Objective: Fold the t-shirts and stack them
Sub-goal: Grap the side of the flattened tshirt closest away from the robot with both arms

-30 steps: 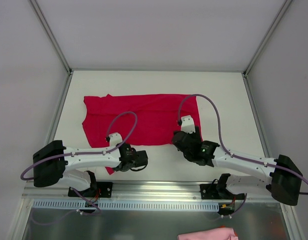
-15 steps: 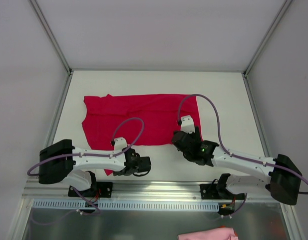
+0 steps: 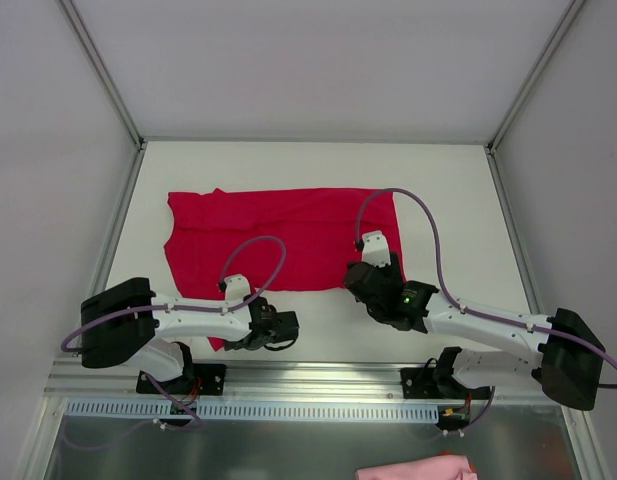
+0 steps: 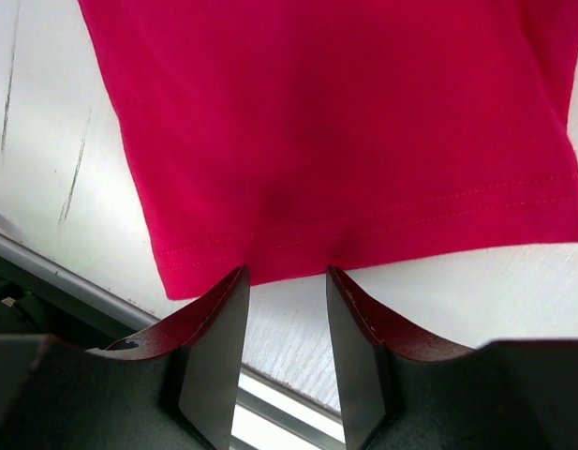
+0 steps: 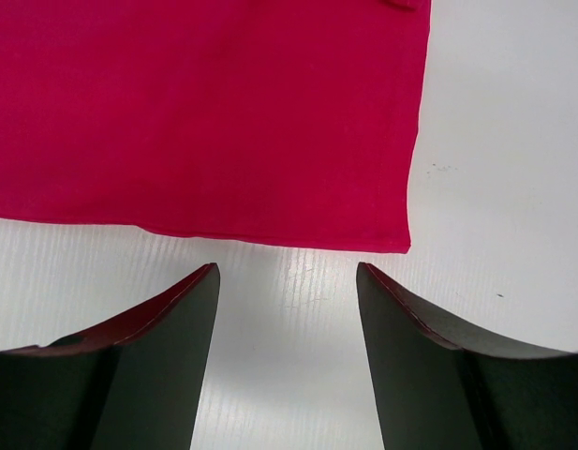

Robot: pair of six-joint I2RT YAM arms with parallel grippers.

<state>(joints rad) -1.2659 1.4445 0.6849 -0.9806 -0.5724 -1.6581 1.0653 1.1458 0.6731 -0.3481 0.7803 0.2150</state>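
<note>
The sleeve's inner edge is creased and lies away from my left gripper's fingers; next I move that gripper along toward the hem's inner corner [image 4: 577, 231], then bring it back to the outer corner and open it wider.
One crimson t-shirt [image 3: 288, 235] lies spread flat across the white table [image 3: 448, 220]. Its near left sleeve [image 3: 220, 342] reaches toward the front rail. My left gripper [image 3: 250, 338] sits at that sleeve. In the left wrist view the gripper [image 4: 287, 277] is open, its tips just short of the stitched hem [image 4: 363, 239], with bare table between them. My right gripper [image 3: 371, 290] hovers at the shirt's near right corner. It [image 5: 287, 272] stands open over bare table, and the shirt's edge [image 5: 204, 112] lies just beyond the tips.
A metal rail [image 3: 308, 375] runs along the table's front edge, close behind the left gripper. Grey walls and frame posts [image 3: 118, 215] border the table at left, right and back. A pink cloth [image 3: 413, 468] lies below the front rail at the bottom right.
My left gripper has opened and let go of the sleeve hem, and it has drawn back slightly toward the front edge. The right arm has not moved.
</note>
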